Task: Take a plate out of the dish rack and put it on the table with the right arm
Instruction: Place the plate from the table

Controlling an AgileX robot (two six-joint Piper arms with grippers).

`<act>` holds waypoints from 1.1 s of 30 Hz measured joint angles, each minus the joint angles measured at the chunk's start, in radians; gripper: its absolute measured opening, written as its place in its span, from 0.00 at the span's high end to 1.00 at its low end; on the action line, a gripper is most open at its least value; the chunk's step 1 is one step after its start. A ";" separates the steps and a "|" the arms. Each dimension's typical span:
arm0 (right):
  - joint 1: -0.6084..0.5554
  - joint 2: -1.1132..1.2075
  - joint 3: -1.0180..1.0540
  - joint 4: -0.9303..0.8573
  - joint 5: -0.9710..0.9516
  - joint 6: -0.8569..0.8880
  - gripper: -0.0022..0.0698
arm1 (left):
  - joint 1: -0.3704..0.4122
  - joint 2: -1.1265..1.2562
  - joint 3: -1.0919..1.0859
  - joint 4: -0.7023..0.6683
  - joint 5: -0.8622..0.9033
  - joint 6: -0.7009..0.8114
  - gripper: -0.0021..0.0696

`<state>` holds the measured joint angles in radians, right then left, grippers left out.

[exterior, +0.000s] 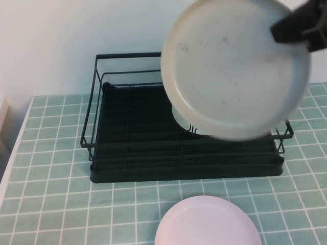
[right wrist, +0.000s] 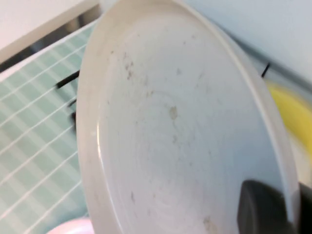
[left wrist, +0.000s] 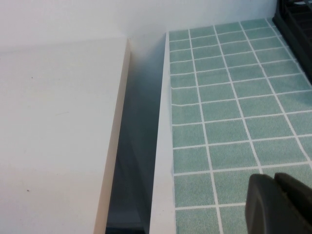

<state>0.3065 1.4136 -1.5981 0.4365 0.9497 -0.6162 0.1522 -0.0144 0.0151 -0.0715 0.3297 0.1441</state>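
Note:
Next, I set the pale grey speckled plate, now in the air above the dish rack, on the pale pink plate (exterior: pixel 208 235) with my right gripper.
The pale grey speckled plate (exterior: pixel 235 69) hangs in the air above the right part of the black dish rack (exterior: pixel 133 138), close to the camera. My right gripper (exterior: pixel 299 25) is shut on its upper right rim. In the right wrist view the plate (right wrist: pixel 170 126) fills the frame, with one black finger (right wrist: pixel 261 207) over its face and the rim between the jaws. A cleaner white plate (exterior: pixel 186 122) still stands in the rack behind it. My left gripper (left wrist: pixel 275 202) is shut and empty, low over the teal tiled table (left wrist: pixel 229 97) near its left edge.
A pale pink plate (exterior: pixel 207 222) lies on the table (exterior: pixel 51 178) in front of the rack. A white wall rises behind the rack. Beside the table's left edge runs a gap, then a white surface (left wrist: pixel 53 131). Something yellow (right wrist: pixel 292 114) shows behind the held plate.

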 joint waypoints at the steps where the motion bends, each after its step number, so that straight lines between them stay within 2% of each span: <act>1: -0.002 -0.027 0.025 -0.002 0.035 0.047 0.85 | 0.000 0.000 0.000 0.000 0.000 0.000 0.98; 5: -0.008 -0.154 0.265 0.101 0.053 0.109 0.85 | 0.000 0.000 0.000 0.000 0.000 0.000 0.98; 10: -0.008 -0.302 0.659 0.285 -0.132 0.092 0.85 | 0.000 0.000 0.000 0.000 0.000 0.000 0.98; 14: -0.008 -0.312 0.851 0.332 -0.204 0.046 0.85 | 0.000 0.000 0.000 0.000 0.000 0.000 0.98; 23: -0.008 -0.166 0.928 0.411 -0.250 -0.166 0.85 | 0.000 0.000 0.000 0.000 0.000 0.000 0.98; 33: -0.008 0.023 0.928 0.657 -0.276 -0.505 0.85 | 0.000 0.000 0.000 0.000 0.000 0.000 0.98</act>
<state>0.2985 1.4369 -0.6705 1.0931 0.6740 -1.1215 0.1522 -0.0144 0.0151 -0.0715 0.3297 0.1441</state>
